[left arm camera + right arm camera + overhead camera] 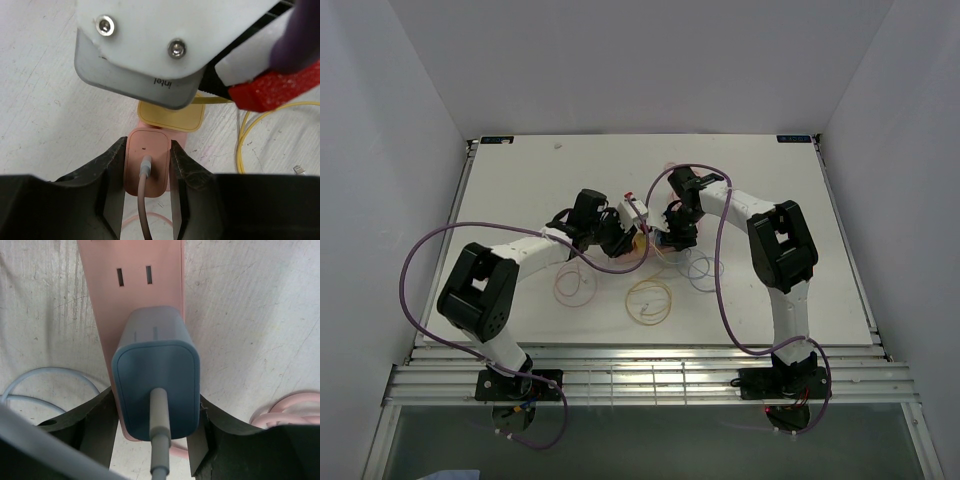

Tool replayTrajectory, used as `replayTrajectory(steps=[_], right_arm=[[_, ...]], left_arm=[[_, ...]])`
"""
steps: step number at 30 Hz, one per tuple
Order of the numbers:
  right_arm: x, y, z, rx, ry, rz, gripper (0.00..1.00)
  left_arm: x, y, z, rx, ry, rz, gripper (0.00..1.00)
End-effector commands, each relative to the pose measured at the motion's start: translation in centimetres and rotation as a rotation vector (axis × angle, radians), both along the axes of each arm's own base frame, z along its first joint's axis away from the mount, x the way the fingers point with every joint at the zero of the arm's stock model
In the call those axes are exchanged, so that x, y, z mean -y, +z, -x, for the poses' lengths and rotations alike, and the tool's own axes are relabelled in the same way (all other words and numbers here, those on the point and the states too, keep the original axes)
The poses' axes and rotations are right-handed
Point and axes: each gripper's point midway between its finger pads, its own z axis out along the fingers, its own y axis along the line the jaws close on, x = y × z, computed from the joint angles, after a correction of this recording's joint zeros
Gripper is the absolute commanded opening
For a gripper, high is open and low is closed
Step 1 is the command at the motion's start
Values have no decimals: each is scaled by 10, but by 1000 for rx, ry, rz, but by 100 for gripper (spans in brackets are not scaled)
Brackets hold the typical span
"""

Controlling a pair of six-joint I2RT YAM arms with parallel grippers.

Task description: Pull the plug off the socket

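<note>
The robot's left gripper will set the pink plug free with its cord end up between the loose pink coil and the far table corner [524, 216].
The pink power strip [131, 287] lies on the white table; in the top view [638, 212] it sits between both grippers. A blue plug [157, 375] with a grey-blue cord sits in it. My right gripper [156, 400] is shut on the power strip, one finger against each side, with the blue plug between them. A pink plug [147, 162] with a pink cord also sits in the strip, with a yellow plug [171, 116] just beyond it. My left gripper [147, 150] is shut on the pink plug. In the top view the left gripper [612, 234] and right gripper [670, 230] face each other.
Loose cord coils lie on the table: yellow [650, 300], pink [572, 283], pale blue [700, 268]. The right wrist's camera housing [145, 45] hangs close over the left gripper. A yellow cord [241, 137] and the strip's coiled pink cord [287, 412] lie beside the grippers.
</note>
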Motion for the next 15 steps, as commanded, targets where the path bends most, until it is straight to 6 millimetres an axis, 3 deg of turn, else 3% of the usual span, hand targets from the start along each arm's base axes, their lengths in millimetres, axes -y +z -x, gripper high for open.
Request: replayTrajectory(steps=[1,5,8,9,13,15], right_arm=[[45,-39,19,-98,-67,211,8],[45,-41,19,-97,-68,216,8],[44,-42,19,-97,-64,215,8],[45,-42,19,-98,-63,216,8],[44,-43,19,-99,-61,215,8],[43,-42,20,-103,-55,206,8]], left_arm=[[-37,34,-38,122,264,-22,0],[-21,31,-25,87,139,8,0],[3,45,-1,87,-29,127,0],[12,60,7,112,-91,186,0],[18,80,17,177,-164,248,0],[24,81,21,156,-201,274,0]])
